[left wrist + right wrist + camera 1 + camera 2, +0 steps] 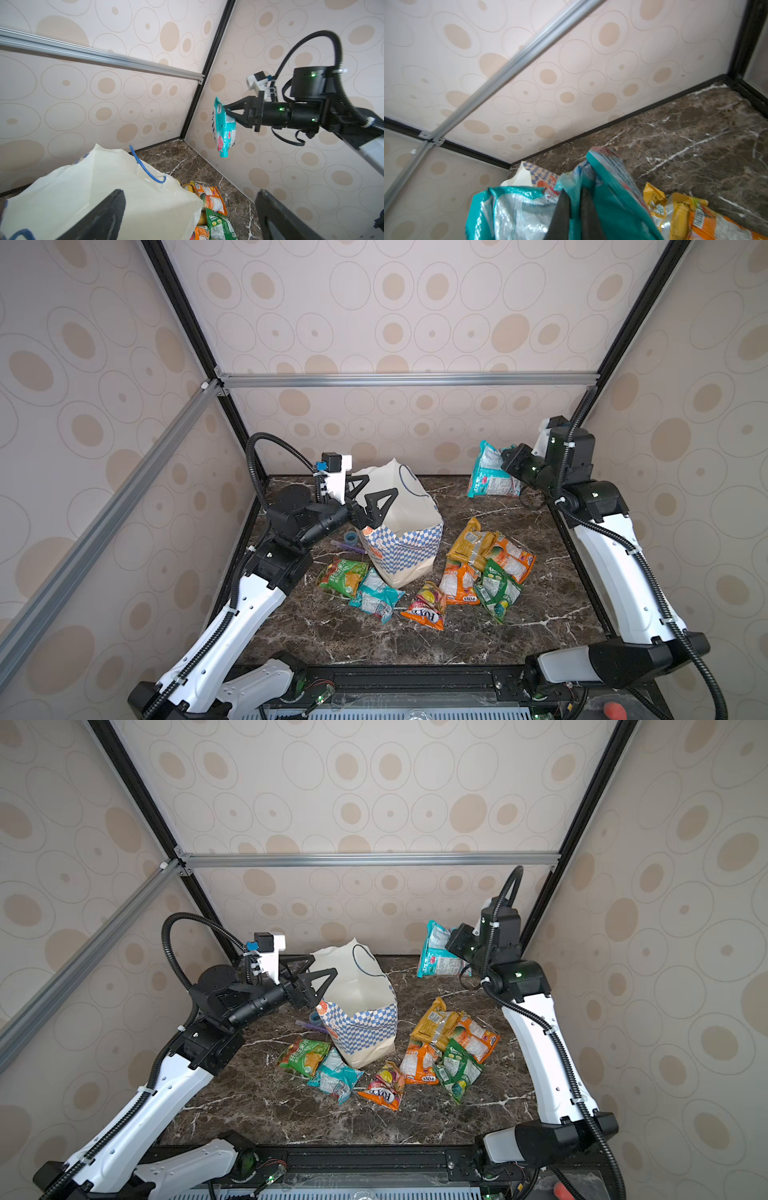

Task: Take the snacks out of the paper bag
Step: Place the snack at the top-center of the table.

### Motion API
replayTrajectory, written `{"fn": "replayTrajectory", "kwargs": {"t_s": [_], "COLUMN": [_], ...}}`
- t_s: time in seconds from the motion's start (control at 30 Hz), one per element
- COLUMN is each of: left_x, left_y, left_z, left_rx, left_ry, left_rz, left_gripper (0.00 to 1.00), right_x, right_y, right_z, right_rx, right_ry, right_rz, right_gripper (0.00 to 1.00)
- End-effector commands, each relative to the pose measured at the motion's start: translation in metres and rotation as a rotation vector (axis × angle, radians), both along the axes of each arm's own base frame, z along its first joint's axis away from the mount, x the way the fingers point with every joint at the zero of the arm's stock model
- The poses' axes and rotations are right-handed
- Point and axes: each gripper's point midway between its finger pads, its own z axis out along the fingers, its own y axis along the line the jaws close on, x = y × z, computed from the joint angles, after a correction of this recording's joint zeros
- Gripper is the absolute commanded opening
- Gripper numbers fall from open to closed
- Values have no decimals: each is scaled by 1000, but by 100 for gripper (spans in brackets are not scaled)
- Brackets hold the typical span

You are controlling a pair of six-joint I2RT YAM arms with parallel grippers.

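Note:
My right gripper is to let go of the teal snack packet on the table (444,516) beside the white paper bag, behind the yellow snack.
The white paper bag (399,531) (357,1006) with the blue checkered band stands upright at mid-table, mouth open. My left gripper (380,485) (191,207) hangs open at the bag's upper left rim with nothing between its fingers. My right gripper (226,111) (574,199) is shut on a teal snack packet (490,472) (608,197), held in the air at the back right. Several snacks lie on the table: yellow (469,543), orange (511,556) and green (496,593) right of the bag, and an orange one (426,608), a teal one (376,597) and a green one (343,574) in front.
A small blue tape roll (351,536) and a purple pen (347,547) lie left of the bag, under my left arm. Patterned walls and black frame posts close in the marble table (332,639) on three sides.

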Motion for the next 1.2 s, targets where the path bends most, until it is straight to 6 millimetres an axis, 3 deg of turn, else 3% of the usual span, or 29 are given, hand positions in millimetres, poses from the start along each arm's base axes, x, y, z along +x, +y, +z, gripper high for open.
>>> {"fn": "replayTrajectory", "kwargs": {"t_s": [0.0,0.2,0.3,0.5,0.7,0.8,0.93,1.07,1.17], "left_x": [-14,-28,-30,-27,-28,-27,-25,-24,-23], "left_y": [-17,-54,-64,-73,-82,-87,-96,-99,-92], "left_z": [21,1,-10,-33,-50,-56,-62,-63,-58], "left_rx": [2,142,203,312,381,395,440,472,468], "left_ry": [-58,-56,-48,-16,26,38,48,45,29], "left_rz": [-48,-88,-83,-25,14,21,25,38,67], "left_gripper": [98,98,98,98,98,98,98,98,98], "right_x": [14,52,72,110,126,128,127,121,111], "right_y": [4,30,47,83,103,112,114,107,99], "right_z": [-23,-127,-169,-234,-280,-298,-303,-284,-258], "right_rx": [36,32,55,108,70,92,80,45,9], "right_ry": [18,261,354,472,549,585,609,584,544], "right_rz": [1,89,147,209,214,222,227,218,212], "right_gripper": [0,0,0,0,4,12,25,36,43]}}
